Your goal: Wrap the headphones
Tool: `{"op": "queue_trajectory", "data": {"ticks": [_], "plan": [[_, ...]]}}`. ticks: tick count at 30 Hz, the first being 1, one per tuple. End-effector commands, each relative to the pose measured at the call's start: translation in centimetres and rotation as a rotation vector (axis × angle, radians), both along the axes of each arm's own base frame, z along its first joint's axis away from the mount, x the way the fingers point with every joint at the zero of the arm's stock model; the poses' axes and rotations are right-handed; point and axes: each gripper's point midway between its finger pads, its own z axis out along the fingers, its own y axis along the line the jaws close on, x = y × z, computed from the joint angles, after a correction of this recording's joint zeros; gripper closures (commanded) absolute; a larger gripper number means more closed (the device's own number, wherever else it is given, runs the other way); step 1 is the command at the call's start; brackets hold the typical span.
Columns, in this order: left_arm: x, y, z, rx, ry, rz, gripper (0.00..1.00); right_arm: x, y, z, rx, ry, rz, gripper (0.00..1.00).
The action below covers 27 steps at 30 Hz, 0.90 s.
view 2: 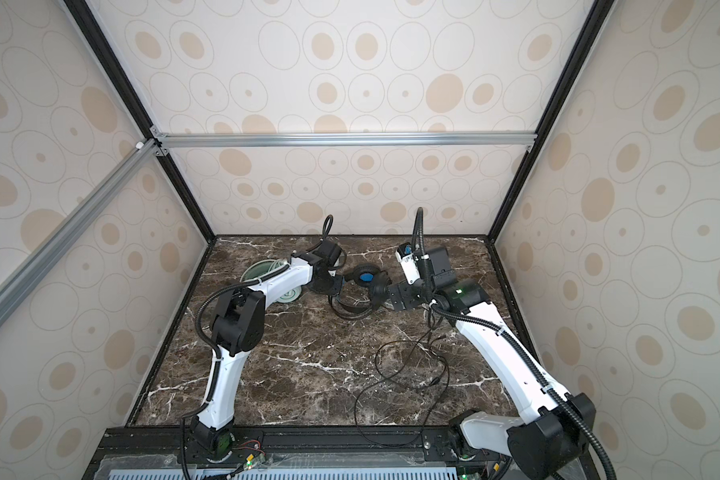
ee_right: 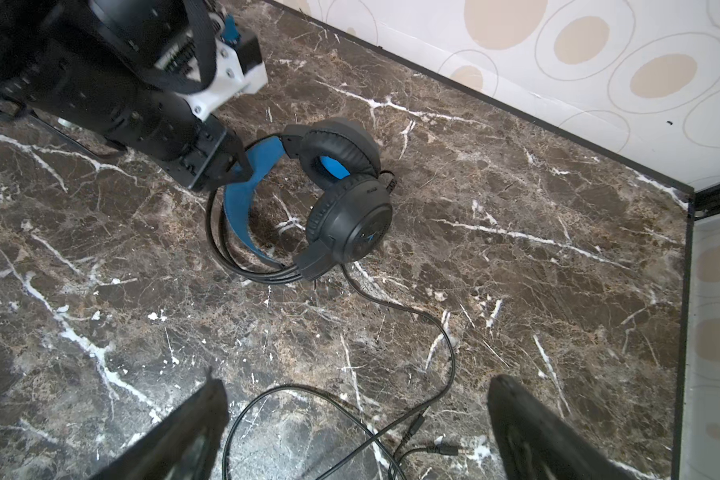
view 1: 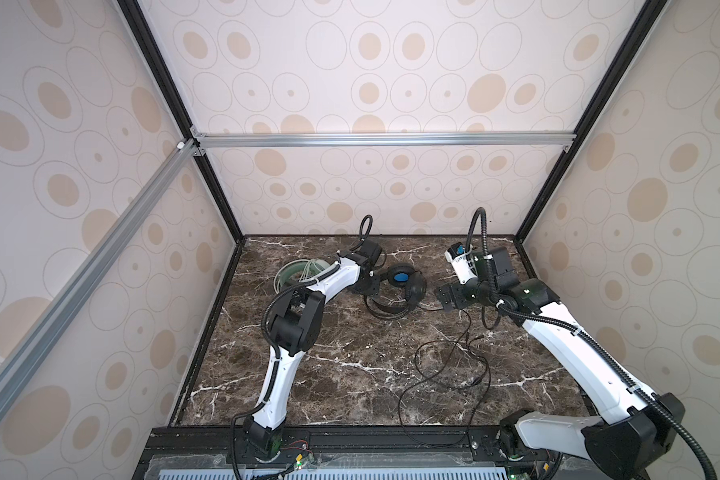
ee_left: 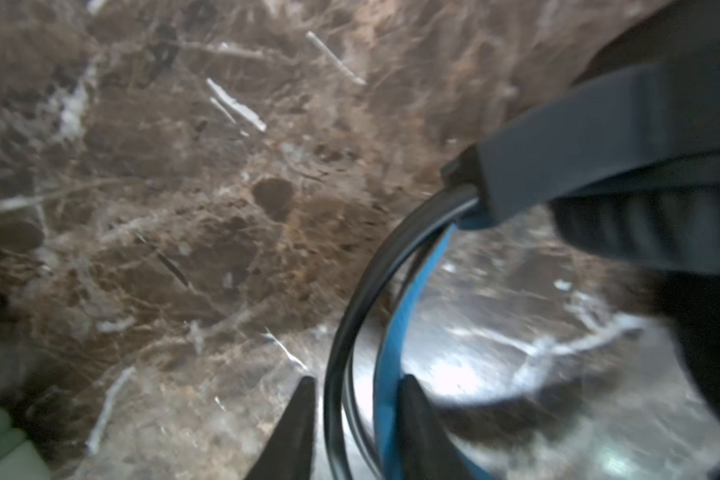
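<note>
My left gripper is straddling the headband far from the ear cup where the cable leaves, so I need to grip the headband (ee_right: 313, 261) next to that ear cup before wrapping.
The black headphones (view 1: 400, 286) (view 2: 364, 286) (ee_right: 341, 199) lie on their side at the back middle of the marble table, the blue inner headband (ee_left: 391, 332) facing the left arm. My left gripper (view 1: 368, 284) (view 2: 335, 286) (ee_left: 358, 378) (ee_right: 225, 166) straddles that headband, jaws parted, a small gap on one side. Their black cable (view 1: 445, 365) (ee_right: 433, 324) trails loose toward the front right, the plugs (ee_right: 445, 450) lying on the table. My right gripper (view 1: 441, 300) (view 2: 391, 297) (ee_right: 358, 382) hovers wide open over the cable, holding nothing. The mint-green headphones (view 1: 296, 272) (view 2: 262, 268) sit back left, half hidden behind the left arm.
The brown marble table (view 1: 350, 374) is boxed in by patterned walls, with black frame rails along its edges. The back wall (ee_right: 599, 62) stands close behind the black headset. The loose cable loops reach the front rail (view 1: 412, 432).
</note>
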Motion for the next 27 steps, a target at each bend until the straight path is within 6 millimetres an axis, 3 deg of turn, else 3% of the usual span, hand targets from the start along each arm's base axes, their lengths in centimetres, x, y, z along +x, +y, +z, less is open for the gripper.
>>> {"op": "queue_trajectory", "data": {"ticks": [1,4,7,15,19,27], "plan": [[2.3,-0.3,3.1,-0.011,-0.133,0.116,0.4,-0.1,-0.3,0.4,-0.012,-0.005,-0.001,0.0],[2.2,-1.0,5.1,-0.058,-0.162,0.14,0.15,-0.2,-0.5,0.3,-0.018,-0.008,-0.005,0.0],[1.3,-1.2,6.7,-0.091,-0.17,0.181,0.02,-0.1,-0.6,0.1,-0.027,-0.009,-0.009,0.0],[-3.9,-2.0,7.1,-0.178,-0.135,0.383,0.02,0.0,-0.4,-0.2,-0.023,-0.01,-0.002,0.0],[-5.9,-2.6,5.4,-0.201,-0.068,0.479,0.02,-0.1,-0.3,-0.2,-0.013,-0.015,0.001,0.0],[-5.5,-1.8,4.0,-0.148,-0.053,0.536,0.02,-0.2,-0.3,0.0,-0.002,-0.031,0.006,0.0]]}}
